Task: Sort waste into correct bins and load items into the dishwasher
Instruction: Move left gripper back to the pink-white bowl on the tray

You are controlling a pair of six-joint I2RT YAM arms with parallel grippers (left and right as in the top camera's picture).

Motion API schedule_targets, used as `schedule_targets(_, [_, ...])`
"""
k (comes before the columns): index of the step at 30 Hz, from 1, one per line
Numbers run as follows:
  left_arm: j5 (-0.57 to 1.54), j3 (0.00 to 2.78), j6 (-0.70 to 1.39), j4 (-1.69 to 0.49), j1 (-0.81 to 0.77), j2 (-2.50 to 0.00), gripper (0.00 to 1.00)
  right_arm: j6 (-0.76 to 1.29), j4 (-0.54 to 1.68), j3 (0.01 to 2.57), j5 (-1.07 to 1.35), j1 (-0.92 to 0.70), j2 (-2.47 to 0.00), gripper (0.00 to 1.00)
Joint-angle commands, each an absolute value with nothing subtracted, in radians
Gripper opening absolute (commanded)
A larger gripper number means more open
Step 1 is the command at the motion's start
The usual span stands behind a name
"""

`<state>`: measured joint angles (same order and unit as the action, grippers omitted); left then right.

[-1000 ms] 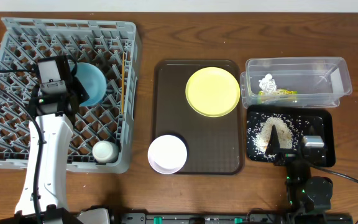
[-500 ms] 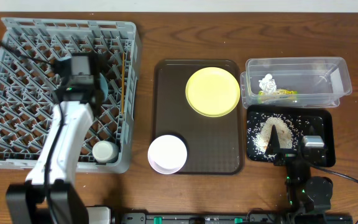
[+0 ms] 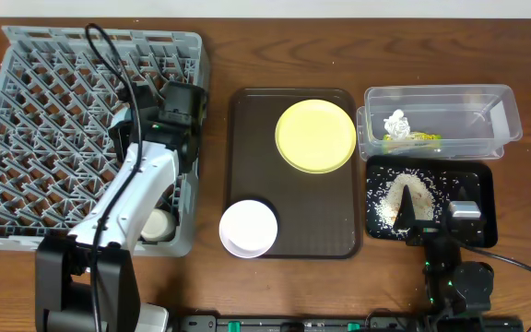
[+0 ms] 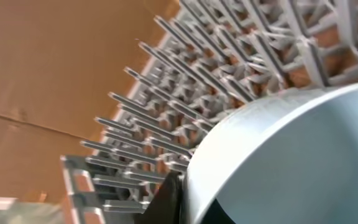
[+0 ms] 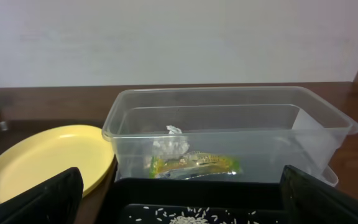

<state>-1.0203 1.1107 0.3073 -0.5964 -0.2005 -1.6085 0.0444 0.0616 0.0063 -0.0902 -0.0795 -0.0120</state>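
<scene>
I should use my left gripper to set the light blue bowl down on the grey rack's wires (image 3: 166, 140) behind the white cup. The bowl is now held over the rack.
My left gripper (image 4: 190, 208) is over the right side of the grey dish rack (image 3: 35, 138). Its jaws sit either side of the rim of the light blue bowl (image 4: 303, 162), shut on it. My arm hides the bowl from overhead. The white cup (image 3: 158, 223) stands in the rack's front right corner. The yellow plate (image 3: 315, 136) and pinkish-white bowl (image 3: 248, 227) lie on the brown tray. The tissue (image 3: 395, 121) and wrapper (image 3: 411, 140) lie in the clear tub (image 3: 441, 92). Rice (image 3: 411, 194) lies in the black tray (image 3: 482, 184). My right gripper (image 5: 179, 208) is open over that tray's front.
The dark brown serving tray (image 3: 293, 203) lies between the rack and the bins. The left arm's cable loops over the rack's back. The chopsticks are mostly hidden under my left arm. Bare wooden table shows along the back edge and at the front.
My left gripper has swept from the rack's left part to its right side, over the blue bowl, which is now hidden from overhead. The right arm has not moved.
</scene>
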Motion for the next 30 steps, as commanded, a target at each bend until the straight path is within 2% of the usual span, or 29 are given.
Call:
schedule_targets(1, [-1.219,1.123,0.311,-0.595,-0.197,-1.612,0.08,0.055,0.064,0.006,-0.097,-0.073,-0.007,0.99])
schedule_targets(17, [-1.246,1.116,0.29,-0.586,-0.235,-1.724,0.08,0.055,0.064,0.006,-0.097,-0.073,-0.007,0.99])
schedule_targets(28, [-1.32,1.116,0.289,-0.598,-0.34,-1.765,0.08,0.055,0.064,0.006,-0.097,-0.073,-0.007,0.99])
schedule_targets(30, [-1.32,1.116,0.29,-0.607,-0.349,-1.765,0.12,0.055,0.064,0.006,-0.097,-0.073,-0.007,0.99])
